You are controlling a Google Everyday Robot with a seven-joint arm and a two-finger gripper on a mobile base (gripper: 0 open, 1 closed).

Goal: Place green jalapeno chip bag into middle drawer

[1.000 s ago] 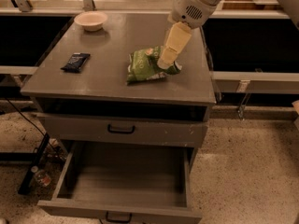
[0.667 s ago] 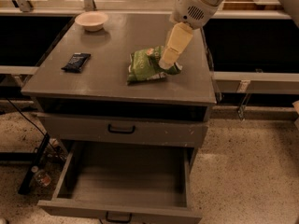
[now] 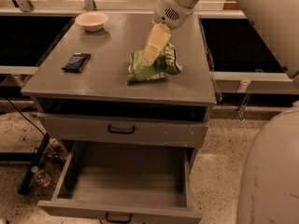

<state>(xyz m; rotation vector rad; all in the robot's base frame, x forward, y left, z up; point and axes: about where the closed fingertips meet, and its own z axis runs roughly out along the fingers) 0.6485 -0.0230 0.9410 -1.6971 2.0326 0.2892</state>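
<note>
The robot's gripper should next go to the green jalapeno chip bag and close on its upper part (image 3: 145, 59), on the side nearer the dark-blue packet.
The green jalapeno chip bag (image 3: 161, 66) lies crinkled on the grey cabinet top (image 3: 107, 78), right of its middle. My gripper (image 3: 150, 55) reaches down from the upper right. Its cream tip hangs over the bag's upper left part, hiding some of it. The middle drawer (image 3: 126, 178) is pulled out wide at the bottom front. Its bare grey floor shows, with the black handle (image 3: 117, 217) at the frame's lower edge. The drawer is well below and in front of the bag.
A cream bowl (image 3: 92, 20) stands at the top's back left. A small dark-blue packet (image 3: 76, 62) lies on the left. A chipped grey drawer front (image 3: 121, 129) sits above the open drawer. My white body (image 3: 273, 171) fills the right; a bottle (image 3: 41, 176) lies on the floor at left.
My gripper has moved left, from the bag's right edge to over its upper middle. The bag's right part looks slightly raised. The drawers have not moved.
</note>
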